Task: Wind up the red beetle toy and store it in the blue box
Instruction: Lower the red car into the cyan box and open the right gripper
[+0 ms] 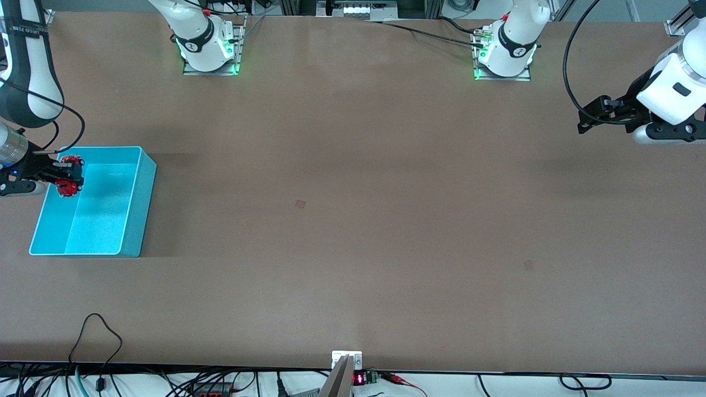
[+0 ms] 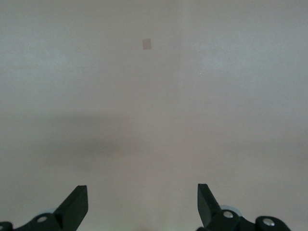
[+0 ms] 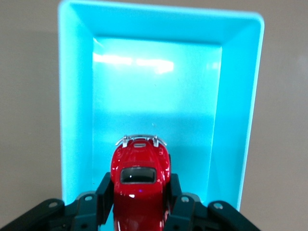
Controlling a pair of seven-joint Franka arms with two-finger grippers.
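The robot's right gripper needs to set the red beetle toy down on the blue box's bottom near the robots' bases (image 1: 115,178) (image 3: 155,174). The toy is now held above that box.
My right gripper (image 1: 67,175) is shut on the red beetle toy (image 1: 69,175) and holds it in the air over the blue box (image 1: 135,220), at the box's end toward the robots' bases. In the right wrist view the toy (image 3: 140,178) sits between the two black fingers (image 3: 107,192), its silvery bumper pointing into the box (image 3: 77,115), whose inside holds nothing else. My left gripper (image 1: 586,122) is open and empty, up in the air over the left arm's end of the table; its view (image 2: 143,202) shows only bare table between the fingertips.
The blue box stands at the right arm's end of the table. The brown table (image 1: 353,220) carries two small dark marks, one (image 1: 300,204) near the middle and one (image 1: 528,265) nearer the front camera. Cables hang along the front edge.
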